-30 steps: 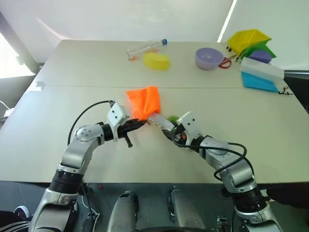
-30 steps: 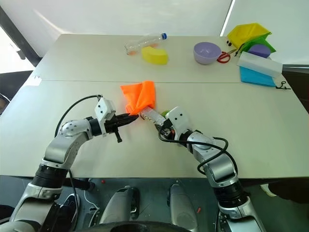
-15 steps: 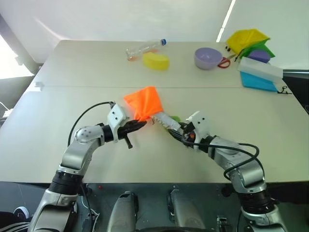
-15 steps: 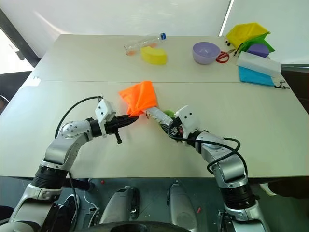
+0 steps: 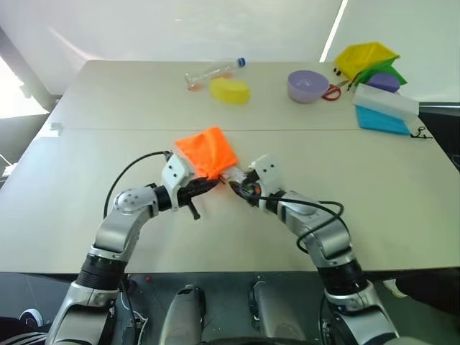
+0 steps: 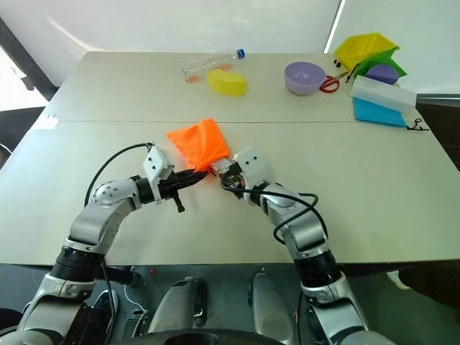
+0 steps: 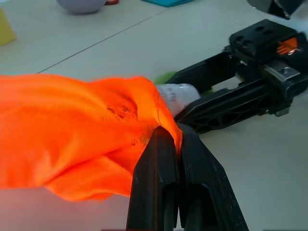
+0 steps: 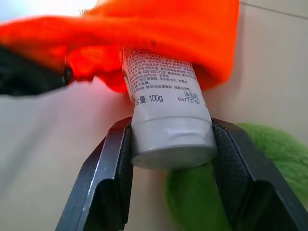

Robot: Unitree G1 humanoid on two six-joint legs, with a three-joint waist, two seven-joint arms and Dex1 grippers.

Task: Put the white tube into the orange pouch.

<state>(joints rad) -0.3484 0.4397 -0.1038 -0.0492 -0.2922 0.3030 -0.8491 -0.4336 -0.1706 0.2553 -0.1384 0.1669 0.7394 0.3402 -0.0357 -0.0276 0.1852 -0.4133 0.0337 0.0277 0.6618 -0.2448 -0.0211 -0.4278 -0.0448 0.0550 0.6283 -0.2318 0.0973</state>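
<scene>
Next, my right gripper lets go of the white tube inside the orange pouch's near end (image 5: 210, 170) (image 8: 153, 41), close to the tip of my left gripper.
The orange pouch (image 5: 207, 152) lies at the table's middle, its near edge lifted by my left gripper (image 5: 211, 184), which is shut on the fabric (image 7: 159, 132). My right gripper (image 5: 237, 182) is shut on the cap end of the white tube (image 8: 163, 110), one finger (image 8: 103, 178) on each side. The tube's front part is inside the pouch's mouth (image 8: 159, 43); its printed rear part still shows. Below the tube lies a green piece (image 8: 269, 159). The left wrist view shows the tube's end (image 7: 177, 94) at the pouch mouth with the right gripper (image 7: 207, 96) behind it.
Along the far edge lie a clear bottle (image 5: 214, 70), a yellow sponge (image 5: 230, 90), a purple bowl (image 5: 307, 85) and red scissors (image 5: 332, 92). At the far right are a yellow bin (image 5: 368, 56) and a white-and-blue box (image 5: 387, 109).
My right gripper has moved left and forward, pushing the tube deeper into the pouch. The pouch has shifted a little to the left. The left gripper has held still.
</scene>
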